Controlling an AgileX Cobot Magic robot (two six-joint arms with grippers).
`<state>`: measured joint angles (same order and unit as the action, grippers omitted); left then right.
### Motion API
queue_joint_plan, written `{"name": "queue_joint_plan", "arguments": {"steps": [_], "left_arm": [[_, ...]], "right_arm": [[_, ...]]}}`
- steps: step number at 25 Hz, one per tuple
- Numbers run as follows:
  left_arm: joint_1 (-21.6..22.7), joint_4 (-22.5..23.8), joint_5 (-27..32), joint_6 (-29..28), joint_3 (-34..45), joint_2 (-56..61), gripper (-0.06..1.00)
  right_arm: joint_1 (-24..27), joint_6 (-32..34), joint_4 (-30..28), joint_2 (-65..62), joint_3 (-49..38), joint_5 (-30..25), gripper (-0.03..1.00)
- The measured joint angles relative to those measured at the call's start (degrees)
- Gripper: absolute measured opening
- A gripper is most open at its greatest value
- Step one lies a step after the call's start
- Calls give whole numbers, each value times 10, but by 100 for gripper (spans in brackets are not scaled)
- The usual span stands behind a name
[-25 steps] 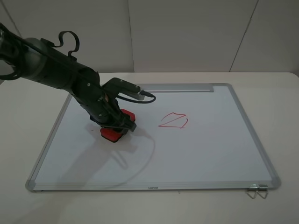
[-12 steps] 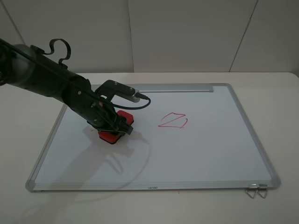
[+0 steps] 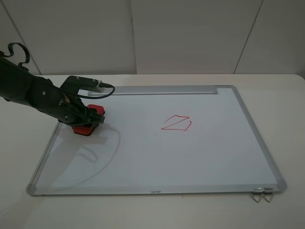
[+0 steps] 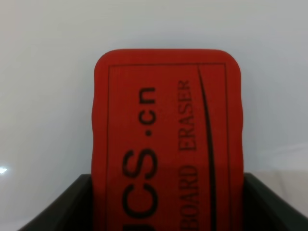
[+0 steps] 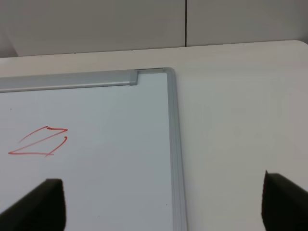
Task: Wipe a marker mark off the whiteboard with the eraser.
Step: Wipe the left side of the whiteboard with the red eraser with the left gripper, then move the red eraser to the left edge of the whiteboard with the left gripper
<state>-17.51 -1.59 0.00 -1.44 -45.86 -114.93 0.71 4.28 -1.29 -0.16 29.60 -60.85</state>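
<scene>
The red eraser will rest on the whiteboard (image 3: 71,150) by the short edge opposite the metal clip after left gripper release.
The whiteboard (image 3: 167,157) lies flat on the table. My left gripper (image 3: 88,117) is shut on the red eraser (image 3: 86,125), which is pressed down near the board's left edge. The left wrist view shows the eraser (image 4: 166,144) with black lettering against the white board (image 4: 48,72), held between dark fingers (image 4: 57,207). No tall W-like marker mark shows anywhere on the board. Only the flat Z-like red scribble (image 3: 176,123) remains, right of centre. My right gripper (image 5: 163,207) is open and holds nothing, held back short of the board's near right side and facing the far right corner (image 5: 166,72); it is outside the high view.
A silver strip (image 3: 162,90) runs along the board's far edge. A metal clip (image 3: 262,194) sits at the near right corner. White table (image 3: 286,119) surrounds the board, with a panelled wall behind. The Z-like scribble (image 5: 41,142) also shows in the right wrist view.
My left arm slid the eraser leftward across the board, from left of centre to near the left edge. The Z-like scribble is unchanged.
</scene>
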Motion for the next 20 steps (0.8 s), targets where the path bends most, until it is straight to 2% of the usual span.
{"name": "queue_joint_plan", "arguments": {"steps": [5, 12, 16, 20], "left_arm": [[4, -11, 19, 3, 8, 21, 57], [9, -35, 195, -16, 38, 102, 57], [9, -48, 257, -53, 49, 132, 57], [9, -52, 291, -77, 52, 151, 57]], "right_arm": [[0, 0, 0, 0, 0, 0, 72], [0, 0, 0, 0, 0, 0, 72], [0, 0, 0, 0, 0, 0, 72], [0, 0, 0, 0, 0, 0, 72]]}}
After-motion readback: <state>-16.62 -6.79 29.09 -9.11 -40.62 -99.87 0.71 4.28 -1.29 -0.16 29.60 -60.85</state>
